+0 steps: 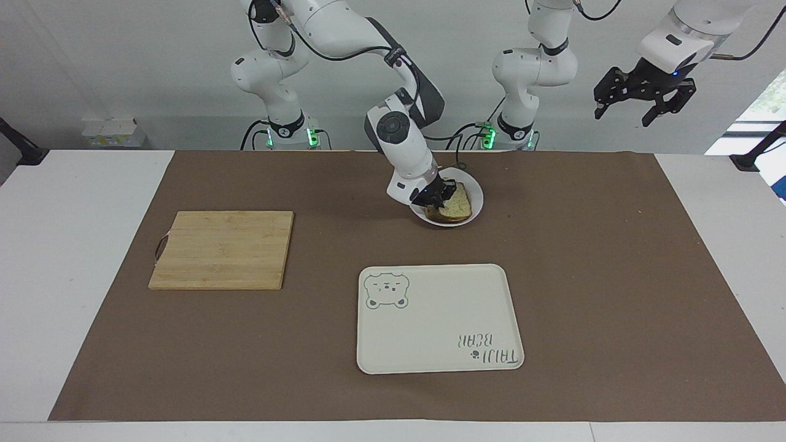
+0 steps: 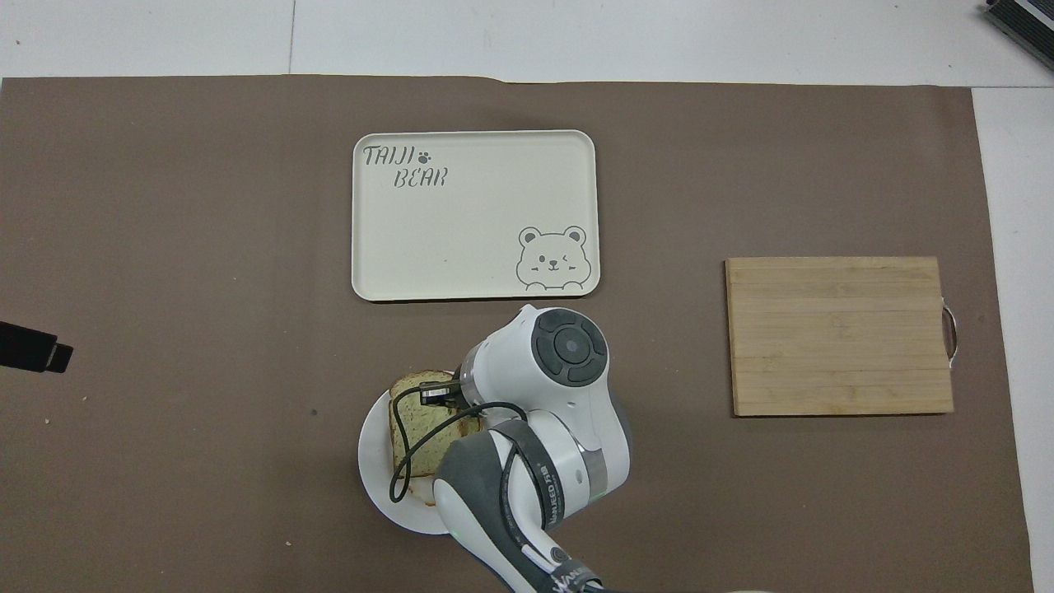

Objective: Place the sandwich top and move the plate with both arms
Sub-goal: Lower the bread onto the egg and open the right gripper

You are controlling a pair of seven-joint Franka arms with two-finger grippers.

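I need to use my right gripper to release the sandwich top on the stack, over the small white plate's side point(image 2: 440, 413) nearest the cream tray. The sandwich top now lies over the stack.
The sandwich top point(image 1: 457, 207) point(image 2: 416, 428), a speckled bread slice with a brown crust, lies over the stack on the small white plate point(image 1: 476, 193) point(image 2: 375, 469). My right gripper point(image 1: 443, 197) point(image 2: 438, 392) is shut on the edge of the slice, low over the plate. The egg's white edge peeks out from under the slice, and the rest of it is hidden under the slice and the arm. My left gripper point(image 1: 643, 98) hangs open high in the air at the left arm's end of the table; only its tip point(image 2: 33, 350) shows in the overhead view.
A cream tray point(image 1: 439, 318) point(image 2: 475, 214) with a bear drawing lies farther from the robots than the plate. A wooden cutting board point(image 1: 222, 249) point(image 2: 840, 335) lies toward the right arm's end. Brown paper point(image 1: 614, 276) covers the table.
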